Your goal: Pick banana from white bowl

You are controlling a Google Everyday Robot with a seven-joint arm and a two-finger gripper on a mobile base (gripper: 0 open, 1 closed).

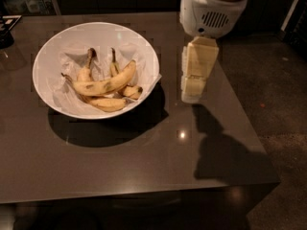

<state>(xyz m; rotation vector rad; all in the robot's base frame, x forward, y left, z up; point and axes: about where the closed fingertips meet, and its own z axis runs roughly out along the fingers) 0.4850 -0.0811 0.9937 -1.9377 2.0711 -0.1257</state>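
Next, I close my gripper on the thick part [116, 82] of the long speckled banana, between its middle and the end away from its dark stem.
The white bowl [53, 51] stands on the left half of the dark table, lined with crumpled white paper. Several bananas lie in it. The banana [105, 84], the longest one with brown speckles, lies across the middle of the pile, its thin dark stem at the left. The gripper [193, 94] hangs below the white arm housing, to the right of the bowl and above the table, apart from the bowl's rim. Its cream fingers [197, 71] point down, and nothing shows between them.
The dark table [144, 162] ends at the right edge just past the gripper, with floor [278, 99] beyond. Dark objects [7, 30] sit at the table's far left corner. Shorter bananas [108, 104] lie under and behind the long one.
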